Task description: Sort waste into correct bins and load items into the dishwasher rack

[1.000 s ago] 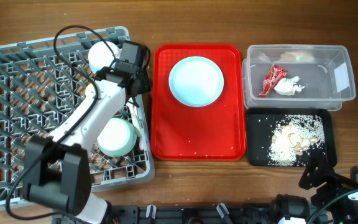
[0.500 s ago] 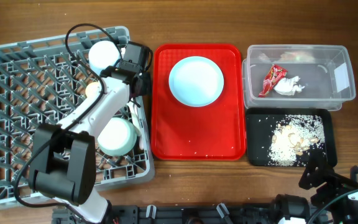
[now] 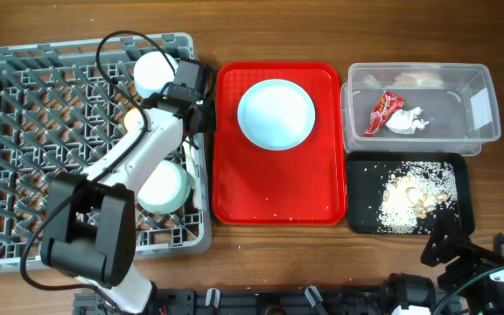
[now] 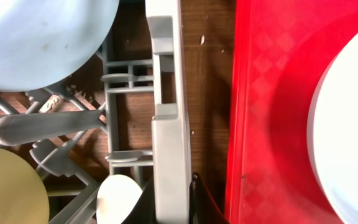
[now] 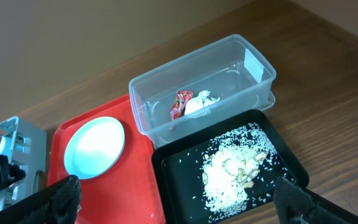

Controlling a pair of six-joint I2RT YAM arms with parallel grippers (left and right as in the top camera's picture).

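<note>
The grey rack's far corner angles away from the red tray, so my left gripper should keep its hold on the rack's side (image 3: 202,145) and swing that corner toward the tray.
My left gripper (image 3: 197,115) is shut on the right wall of the grey dishwasher rack (image 3: 24,105), next to the red tray; the left wrist view shows its jaws (image 4: 169,208) on both sides of the wall (image 4: 166,124). The rack holds a white bowl (image 3: 154,72), a yellow-green cup (image 3: 133,117), a pale blue bowl (image 3: 163,188) and white cutlery (image 3: 188,162). The light blue plate (image 3: 276,114) lies on the red tray. The clear tub (image 3: 484,131) holds the red wrapper (image 3: 383,111) and tissue (image 3: 407,121). The black tray (image 3: 361,197) holds rice scraps (image 3: 414,194). My right gripper (image 3: 462,249) is open and empty.
The red tray (image 3: 234,192) lies between the rack and the two bins, its left rim close to the rack wall (image 4: 238,124). The right arm is held high at the table's front right corner, in front of the black tray (image 5: 179,180).
The rack has swung from tilted to nearly square with the table, its far corner angled slightly away from the red tray, and shifted slightly toward the red tray, with my left gripper on its wall. The right arm has not moved.
</note>
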